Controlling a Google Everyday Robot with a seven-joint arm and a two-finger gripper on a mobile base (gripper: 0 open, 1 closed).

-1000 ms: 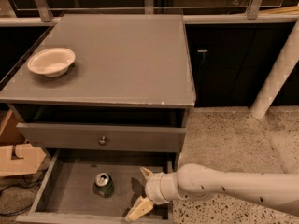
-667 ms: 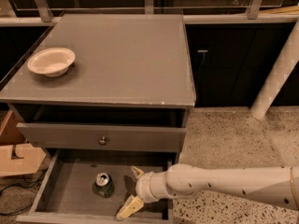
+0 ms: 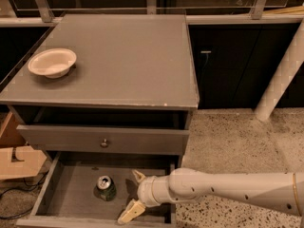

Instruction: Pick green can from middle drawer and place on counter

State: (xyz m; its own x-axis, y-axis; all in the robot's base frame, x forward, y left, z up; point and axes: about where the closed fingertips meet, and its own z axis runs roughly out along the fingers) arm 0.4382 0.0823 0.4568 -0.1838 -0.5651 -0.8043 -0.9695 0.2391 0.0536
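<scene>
My gripper is to reach across the open middle drawer next, and then it should close around the green can's body (image 3: 106, 191), just below the can's top.
The green can (image 3: 106, 187) stands upright on the grey floor of the open middle drawer (image 3: 71, 194), left of centre. My gripper (image 3: 135, 194) reaches into the drawer from the right on a white arm, just right of the can and apart from it. Its two pale fingers (image 3: 131, 211) are spread open with nothing between them. The counter (image 3: 123, 61) is the flat grey cabinet top above.
A white bowl (image 3: 52, 62) sits on the counter's left side. A closed drawer front with a round knob (image 3: 104, 143) overhangs the open drawer. A cardboard box (image 3: 16, 160) stands at the left. Speckled floor and a white post (image 3: 280, 80) lie to the right.
My gripper has moved left inside the drawer, closer to the can. The can and bowl have not moved.
</scene>
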